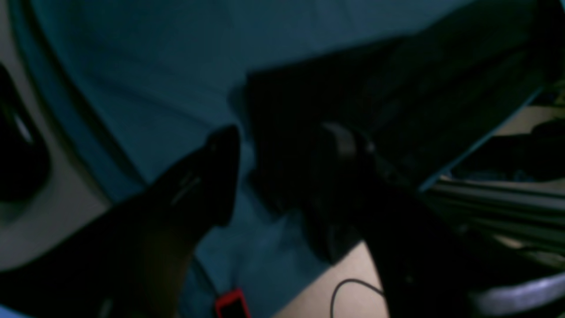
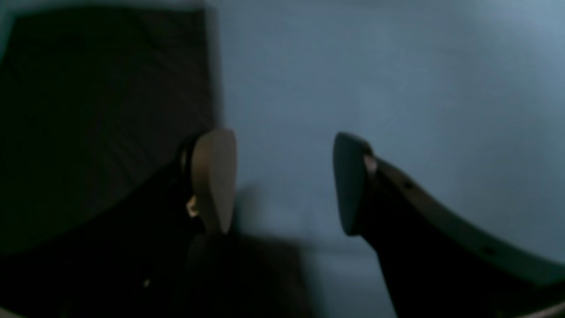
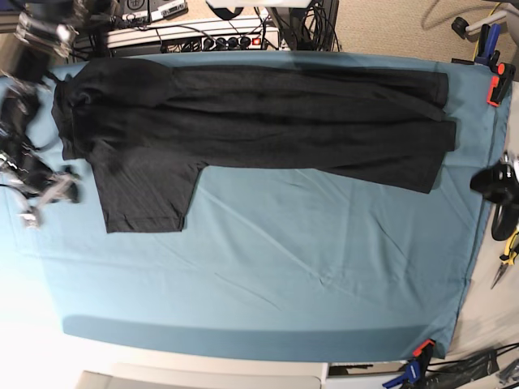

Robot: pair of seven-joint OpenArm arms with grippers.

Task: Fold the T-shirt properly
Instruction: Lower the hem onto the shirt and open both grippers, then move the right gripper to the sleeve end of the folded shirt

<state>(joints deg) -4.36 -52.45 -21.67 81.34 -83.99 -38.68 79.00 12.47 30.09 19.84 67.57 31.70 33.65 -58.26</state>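
Note:
The sleeve of the black T-shirt sticks out away from me past the folded T-shirt, so I will use my right gripper to take the sleeve's far corner (image 3: 112, 226) and fold it over the T-shirt.
The black T-shirt (image 3: 259, 113) lies flat along the far half of the teal table cloth (image 3: 284, 267), folded lengthwise into a long band. One sleeve (image 3: 146, 194) sticks out away from me at the left. My right gripper (image 3: 40, 203) is blurred at the table's left edge, just left of the sleeve. In the right wrist view it (image 2: 284, 176) is open and empty over bare cloth, with the shirt (image 2: 88, 110) to its left. My left gripper (image 3: 495, 182) is at the right edge, apart from the shirt's hem. In the left wrist view it (image 1: 282, 145) is open, with the shirt's corner (image 1: 353, 88) beyond the fingers.
An orange clamp (image 3: 495, 81) holds the cloth at the far right corner and another clamp (image 3: 418, 352) at the near right. A power strip and cables (image 3: 195, 36) lie behind the table. Tools (image 3: 504, 259) lie off the right edge. A red object (image 1: 231, 304) sits below the table edge.

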